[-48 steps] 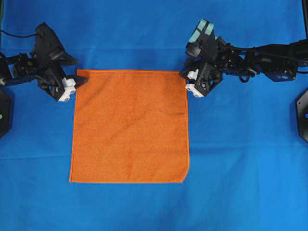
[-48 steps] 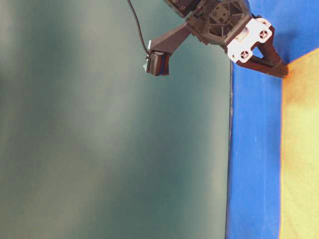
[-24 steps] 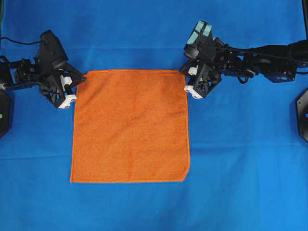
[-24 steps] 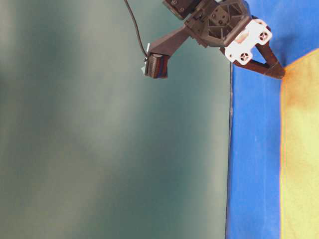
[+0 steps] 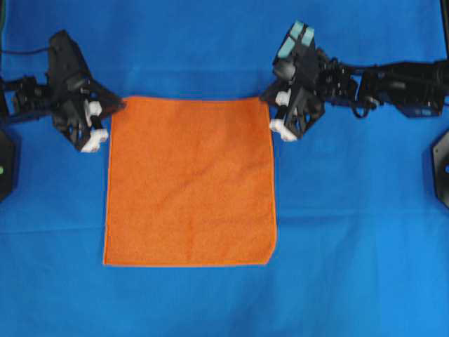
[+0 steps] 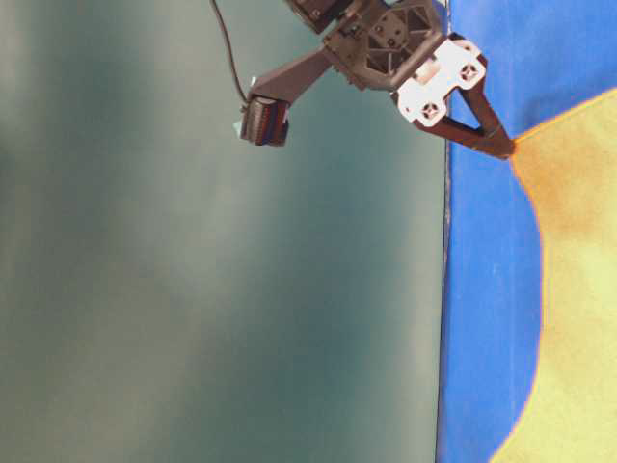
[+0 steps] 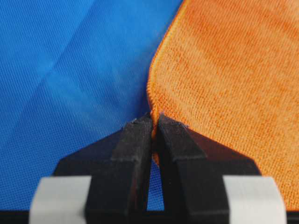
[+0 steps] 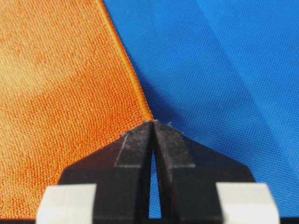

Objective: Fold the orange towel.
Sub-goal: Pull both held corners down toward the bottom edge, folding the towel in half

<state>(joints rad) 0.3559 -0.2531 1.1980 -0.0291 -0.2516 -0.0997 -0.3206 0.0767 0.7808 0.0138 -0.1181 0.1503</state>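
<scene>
My right gripper has the far corner of the orange towel. I will let go of that corner on top of the towel's rounded near corner (image 5: 268, 260).
The orange towel (image 5: 191, 181) lies spread flat on the blue cloth, its rounded corner at the near right. My left gripper (image 5: 118, 106) is shut on the towel's far left corner; in the left wrist view the hem (image 7: 150, 88) runs in between the pressed fingertips (image 7: 140, 133). My right gripper (image 5: 269, 99) is shut on the far right corner, and the towel's edge (image 8: 133, 84) ends at its closed tips (image 8: 153, 123). From table level, the right gripper (image 6: 505, 149) holds its corner raised off the cloth, and the towel (image 6: 578, 289) slopes down from it.
The blue cloth (image 5: 351, 232) covers the whole table. Black arm bases stand at the left edge (image 5: 5, 165) and the right edge (image 5: 442, 165). At table level, the table's edge (image 6: 446, 289) runs vertically, with a grey-green wall behind it.
Both grippers have gone from open to shut on the towel's far corners. They have lifted the corners slightly, and the far edge has shifted away from the near side.
</scene>
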